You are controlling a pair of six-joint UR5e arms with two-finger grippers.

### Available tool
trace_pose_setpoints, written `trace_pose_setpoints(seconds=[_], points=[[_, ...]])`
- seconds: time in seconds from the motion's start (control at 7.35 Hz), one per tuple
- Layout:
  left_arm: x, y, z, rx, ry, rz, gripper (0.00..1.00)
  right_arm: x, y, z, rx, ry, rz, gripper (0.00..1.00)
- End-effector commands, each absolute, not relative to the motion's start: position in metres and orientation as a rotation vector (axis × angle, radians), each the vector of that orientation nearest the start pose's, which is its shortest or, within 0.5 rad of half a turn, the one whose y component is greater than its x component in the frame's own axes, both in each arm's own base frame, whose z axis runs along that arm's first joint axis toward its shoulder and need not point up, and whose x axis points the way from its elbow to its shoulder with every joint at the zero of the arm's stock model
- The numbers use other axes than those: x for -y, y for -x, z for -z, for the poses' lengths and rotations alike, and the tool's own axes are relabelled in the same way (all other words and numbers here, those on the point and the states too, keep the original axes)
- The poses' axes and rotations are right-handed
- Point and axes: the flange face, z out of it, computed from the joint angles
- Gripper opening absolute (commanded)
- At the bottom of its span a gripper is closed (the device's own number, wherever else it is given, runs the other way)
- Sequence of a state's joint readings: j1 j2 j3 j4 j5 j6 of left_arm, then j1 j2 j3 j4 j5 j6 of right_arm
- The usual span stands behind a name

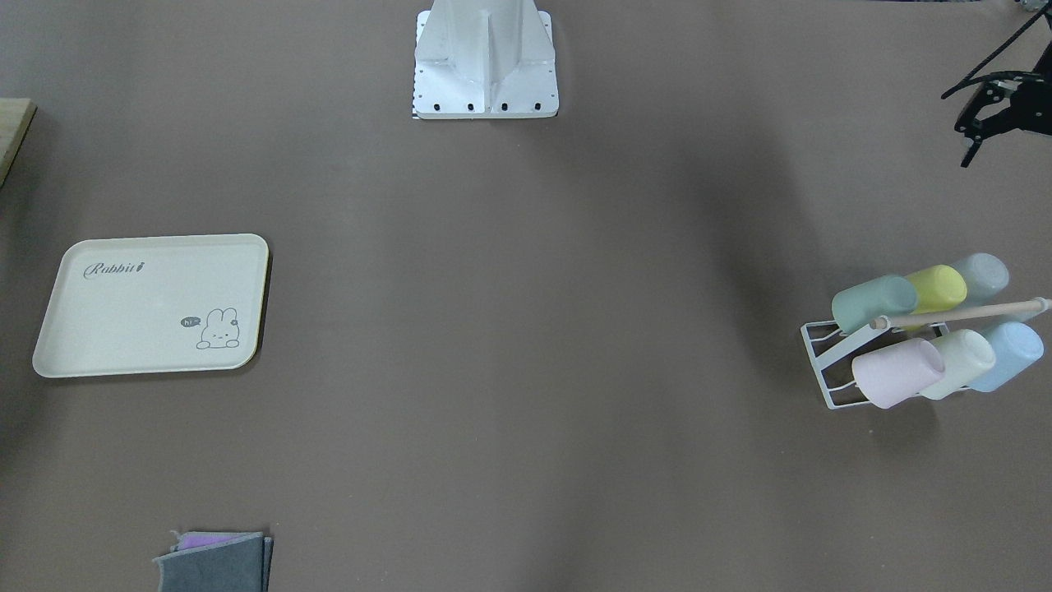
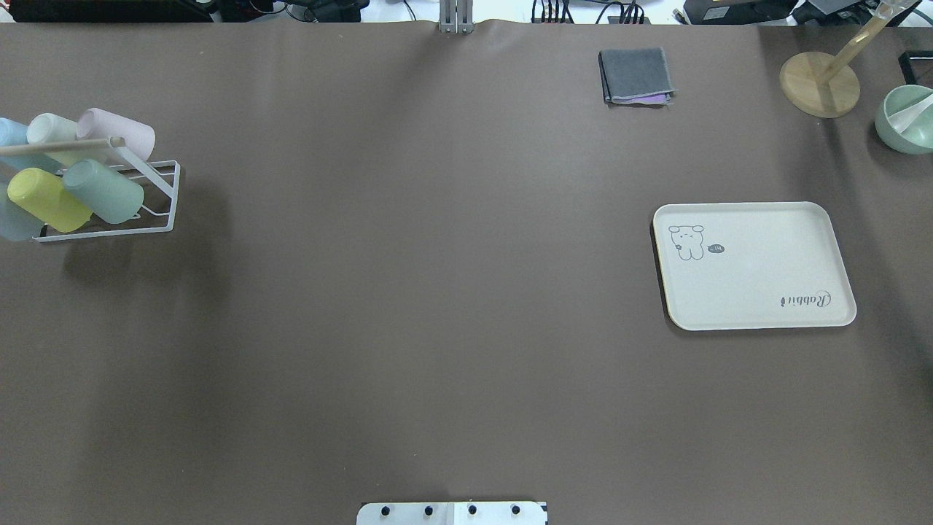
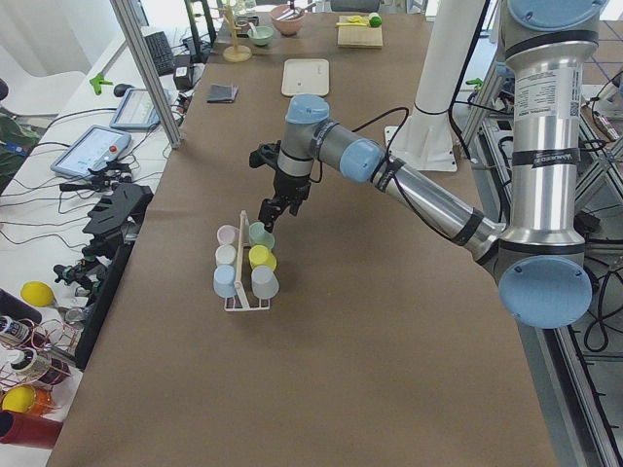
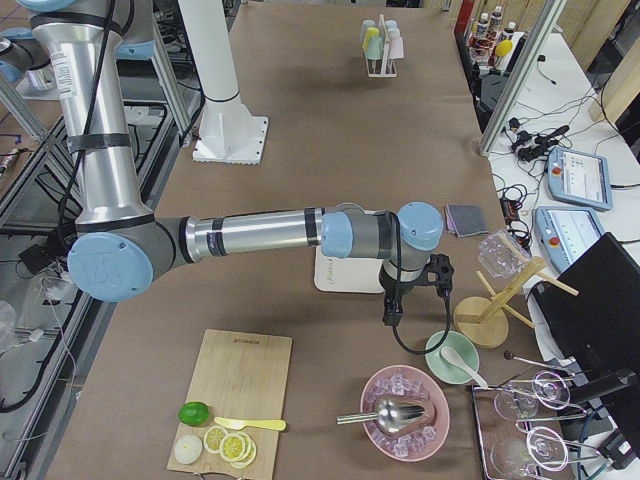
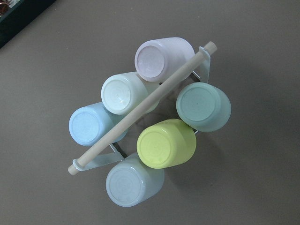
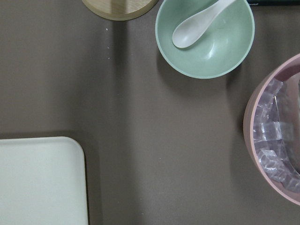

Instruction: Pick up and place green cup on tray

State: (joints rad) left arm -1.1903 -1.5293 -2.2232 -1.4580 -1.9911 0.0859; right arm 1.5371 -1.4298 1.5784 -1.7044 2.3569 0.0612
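Note:
My right gripper is going to close on the tray's outer short edge (image 1: 55, 288), near the Rabbit lettering.
The green cup (image 1: 873, 301) is a teal tumbler lying bottom-out on a white wire rack (image 1: 824, 362) at the table's left end. It also shows in the overhead view (image 2: 102, 191) and the left wrist view (image 5: 204, 107). The tray (image 2: 754, 266) lies flat and empty on the right side, cream with a rabbit drawing; it also shows in the front view (image 1: 156, 304). My left gripper (image 1: 955, 129) hovers above the rack, fingers apart, empty. My right gripper (image 4: 392, 318) hangs just beyond the tray's outer end; I cannot tell if it is open or shut.
The rack also holds yellow (image 5: 166, 143), pink (image 5: 161, 58), cream-green (image 5: 124, 93) and two light blue cups under a wooden handle (image 5: 140, 108). A folded grey cloth (image 2: 634, 75), a wooden stand (image 2: 820, 84), a green bowl with spoon (image 6: 205, 35) and a pink ice bowl (image 6: 276, 131) lie near the tray.

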Motion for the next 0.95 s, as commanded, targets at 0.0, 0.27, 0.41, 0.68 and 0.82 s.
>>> trace_pose_setpoints(seconds=[0.0,0.27,0.41,0.68,0.82], points=[[0.439,-0.126,-0.368,-0.328,-0.433,-0.674,0.98,0.550,-0.044,-0.594,0.794,0.025,-0.021,1.00],[0.453,-0.156,-0.350,-0.165,-0.400,-0.830,0.98,0.551,-0.036,-0.583,0.793,0.013,0.000,1.00],[0.450,-0.169,-0.352,-0.119,-0.401,-0.872,0.98,0.560,-0.024,-0.568,0.793,-0.004,0.029,1.00],[0.442,-0.212,-0.373,0.103,-0.346,-1.059,0.98,0.581,0.003,-0.539,0.795,0.002,0.024,1.00],[0.442,-0.225,-0.379,0.194,-0.327,-1.135,0.98,0.589,0.019,-0.522,0.795,0.036,-0.034,1.00]])
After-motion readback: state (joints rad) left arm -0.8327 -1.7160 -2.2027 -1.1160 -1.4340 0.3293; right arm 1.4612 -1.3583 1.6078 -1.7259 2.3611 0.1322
